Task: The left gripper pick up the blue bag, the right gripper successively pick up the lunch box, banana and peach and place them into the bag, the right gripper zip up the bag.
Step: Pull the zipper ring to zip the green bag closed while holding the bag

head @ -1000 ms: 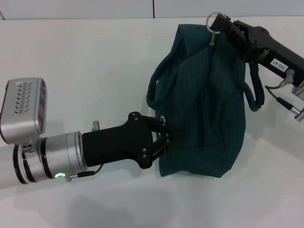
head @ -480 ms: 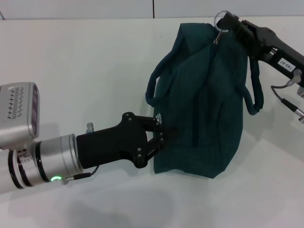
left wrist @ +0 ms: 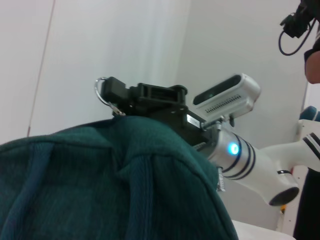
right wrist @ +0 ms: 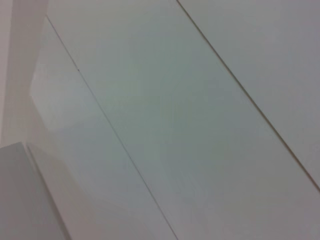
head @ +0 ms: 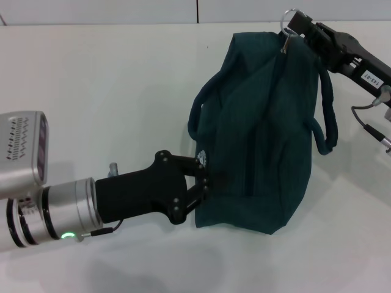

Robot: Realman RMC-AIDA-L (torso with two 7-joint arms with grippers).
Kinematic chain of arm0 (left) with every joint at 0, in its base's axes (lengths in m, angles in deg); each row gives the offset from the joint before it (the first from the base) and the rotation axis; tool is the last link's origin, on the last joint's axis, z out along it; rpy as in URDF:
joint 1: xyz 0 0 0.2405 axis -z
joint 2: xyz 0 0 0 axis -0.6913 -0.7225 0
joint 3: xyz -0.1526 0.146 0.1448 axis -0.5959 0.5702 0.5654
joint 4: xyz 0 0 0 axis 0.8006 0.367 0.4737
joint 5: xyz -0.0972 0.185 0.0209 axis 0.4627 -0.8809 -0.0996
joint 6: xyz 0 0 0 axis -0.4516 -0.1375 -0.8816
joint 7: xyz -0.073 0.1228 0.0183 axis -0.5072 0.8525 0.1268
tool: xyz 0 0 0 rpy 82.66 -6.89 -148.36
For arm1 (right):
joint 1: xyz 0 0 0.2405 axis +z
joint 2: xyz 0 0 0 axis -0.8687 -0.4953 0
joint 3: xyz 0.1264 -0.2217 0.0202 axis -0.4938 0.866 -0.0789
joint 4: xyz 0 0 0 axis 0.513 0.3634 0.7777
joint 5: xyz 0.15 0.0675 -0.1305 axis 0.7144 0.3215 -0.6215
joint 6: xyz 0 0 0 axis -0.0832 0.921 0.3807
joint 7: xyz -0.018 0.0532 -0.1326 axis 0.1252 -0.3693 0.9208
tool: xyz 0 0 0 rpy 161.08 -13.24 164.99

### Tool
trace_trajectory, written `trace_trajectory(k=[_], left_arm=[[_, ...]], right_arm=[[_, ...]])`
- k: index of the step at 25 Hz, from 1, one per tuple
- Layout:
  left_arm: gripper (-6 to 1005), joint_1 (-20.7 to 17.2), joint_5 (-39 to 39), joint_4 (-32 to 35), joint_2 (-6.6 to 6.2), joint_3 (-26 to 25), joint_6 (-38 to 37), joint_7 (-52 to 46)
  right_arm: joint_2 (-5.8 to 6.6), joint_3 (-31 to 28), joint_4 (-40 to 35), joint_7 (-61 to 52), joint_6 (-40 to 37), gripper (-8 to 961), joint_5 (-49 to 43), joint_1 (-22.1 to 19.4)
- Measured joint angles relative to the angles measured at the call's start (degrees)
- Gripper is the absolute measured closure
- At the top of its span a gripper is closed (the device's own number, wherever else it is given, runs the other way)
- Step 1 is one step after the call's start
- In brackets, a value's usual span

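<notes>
The robot's left gripper holds the near end of the blue bag, far from the ring zip pull, so it should open and take the fabric nearer the ring (head: 258,68).
The blue bag (head: 263,134) lies lengthwise on the white table, its top seam closed. My left gripper (head: 204,180) is shut on the fabric at the bag's near end, beside the small white logo. At the far end my right gripper (head: 296,24) is shut on the ring zip pull (head: 288,15). The left wrist view shows the bag (left wrist: 100,185) up close, with the right gripper (left wrist: 112,92) and the ring (left wrist: 100,92) beyond it. The lunch box, banana and peach are out of view.
One looped handle (head: 198,113) hangs off the bag's left side and the other (head: 330,122) off its right, to the left of the right arm's cable. The table's far edge (head: 122,24) runs just behind the bag. The right wrist view shows only pale flat panels.
The left gripper has drawn the bag's near end slightly to the left. The right gripper with the zip ring has moved right and farther away, stretching the bag longer.
</notes>
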Motion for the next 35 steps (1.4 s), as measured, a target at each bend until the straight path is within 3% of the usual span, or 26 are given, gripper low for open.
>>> trace_trajectory(k=[19, 29, 35], left_arm=[[930, -2.6, -5.3, 0.8, -1.2, -0.5, -5.0, 0.2], [904, -7.7, -3.2, 2.2, -0.78, -15.8, 0.5, -3.9], [865, -10.0, -2.9, 5.3, 0.05, -19.5, 0.2, -4.0]], right_arm=[[0.12, -0.2, -0.1, 0.1, 4.2, 943, 0.2, 0.4], [-0.05, 0.4, -0.5, -1.5, -1.8, 943, 1.1, -1.4], [-0.06, 0.5, -0.2, -2.3, -2.3, 943, 1.4, -1.5]])
